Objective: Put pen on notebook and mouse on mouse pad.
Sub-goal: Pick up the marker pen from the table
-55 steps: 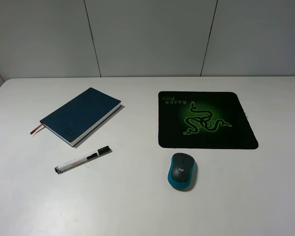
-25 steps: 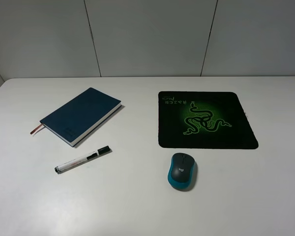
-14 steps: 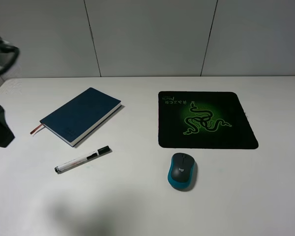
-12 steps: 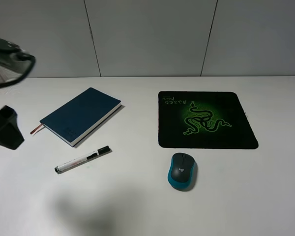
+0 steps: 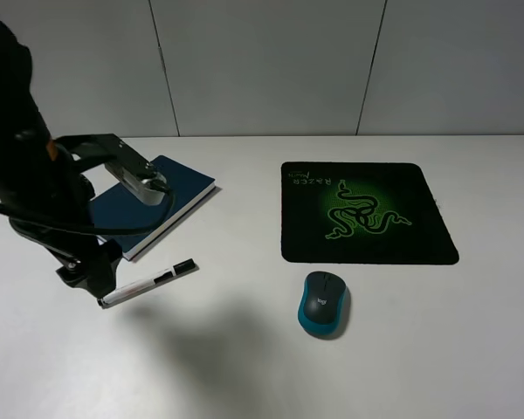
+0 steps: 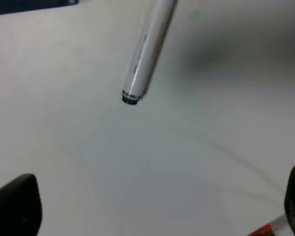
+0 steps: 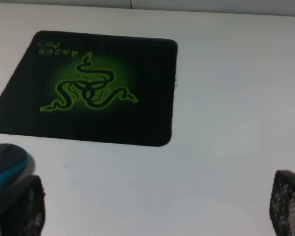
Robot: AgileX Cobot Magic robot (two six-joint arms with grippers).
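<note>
The robot's left gripper should next move along to the body of the white pen (image 5: 155, 281), just behind the pen's black cap, and grip it there.
The white pen (image 5: 148, 281) lies on the table in front of the navy notebook (image 5: 182, 188). My left gripper (image 5: 89, 276) hangs low at the pen's left end, and its arm hides the notebook's left part. In the left wrist view the pen (image 6: 148, 49) points toward the open left gripper (image 6: 155, 216), which holds nothing; a sliver of the notebook (image 6: 29, 4) shows beyond it. The teal-sided mouse (image 5: 323, 303) sits just in front of the black mouse pad (image 5: 367, 212). In the right wrist view the open right gripper (image 7: 155, 211) is empty, with the mouse (image 7: 7, 164) beside one fingertip and the mouse pad (image 7: 88, 93) beyond.
Everything lies on a white table (image 5: 244, 349) backed by a pale panelled wall (image 5: 262, 61). The left arm's dark body (image 5: 26, 175) rises over the table's left side. The right arm does not show in the exterior high view.
My left arm has swung in from the left edge and come down over the notebook's left part to the pen's end. Pen, notebook, mouse and pad have not moved.
</note>
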